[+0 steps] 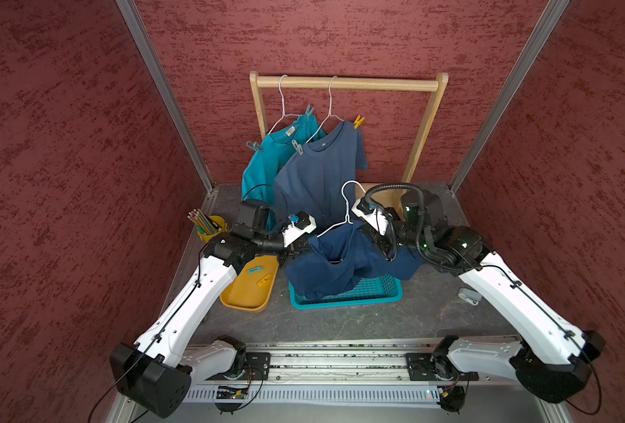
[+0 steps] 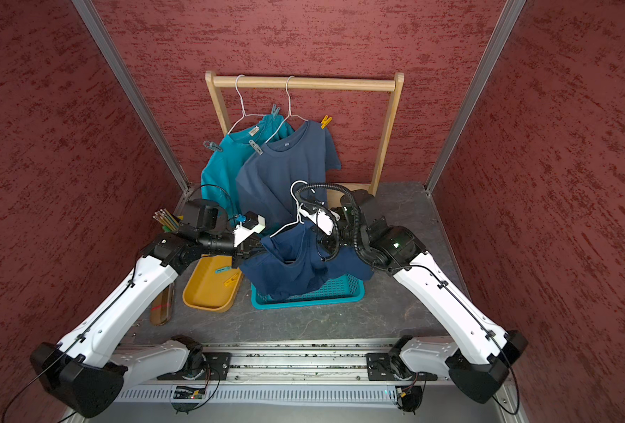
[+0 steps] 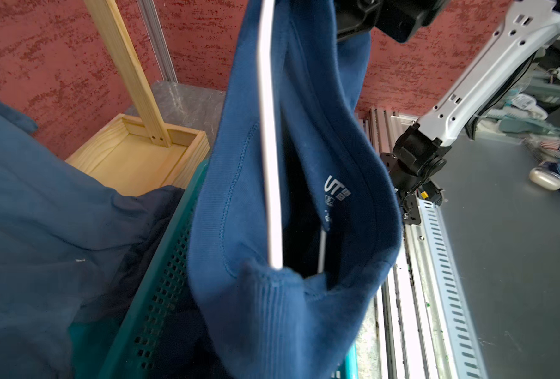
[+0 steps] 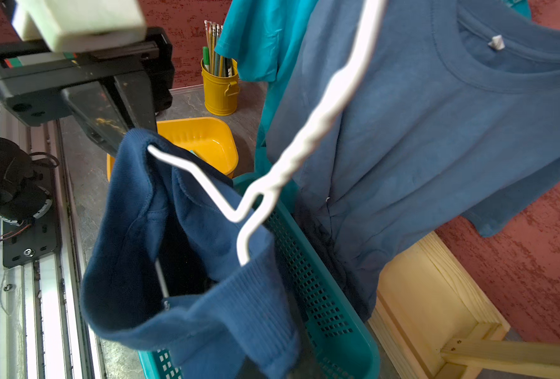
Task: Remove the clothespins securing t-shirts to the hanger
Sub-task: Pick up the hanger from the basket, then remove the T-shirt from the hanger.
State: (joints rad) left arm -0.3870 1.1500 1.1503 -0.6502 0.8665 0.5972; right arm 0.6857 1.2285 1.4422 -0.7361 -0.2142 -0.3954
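Note:
My left gripper needs to open and take the cloth lower down (image 1: 300, 268) to free the hanger, as it is pinching the navy t-shirt's collar over the hanger's arm.
A navy t-shirt (image 1: 340, 263) on a white hanger (image 1: 346, 205) hangs in the air above the teal basket (image 1: 373, 293). My right gripper (image 1: 375, 243) is shut on its right shoulder, jaws buried in fabric. My left gripper (image 1: 300, 252) is at the left shoulder; its fingers (image 4: 124, 121) touch the cloth, their gap unclear. On the rack hang a teal t-shirt (image 1: 263, 161) and a slate blue t-shirt (image 1: 318, 172). Clothespins clip them: grey-blue (image 1: 254, 146), teal (image 1: 309, 110), grey (image 1: 297, 146), yellow (image 1: 358, 121). Two loose clothespins, teal (image 1: 255, 270) and yellow (image 1: 264, 280), lie in the yellow tray (image 1: 245, 300).
The wooden rack (image 1: 344, 83) stands at the back against the red wall. A yellow cup of pencils (image 1: 212, 227) sits behind my left arm. A small grey object (image 1: 468, 296) lies on the table by my right arm. A brown case (image 2: 162, 304) lies under my left arm.

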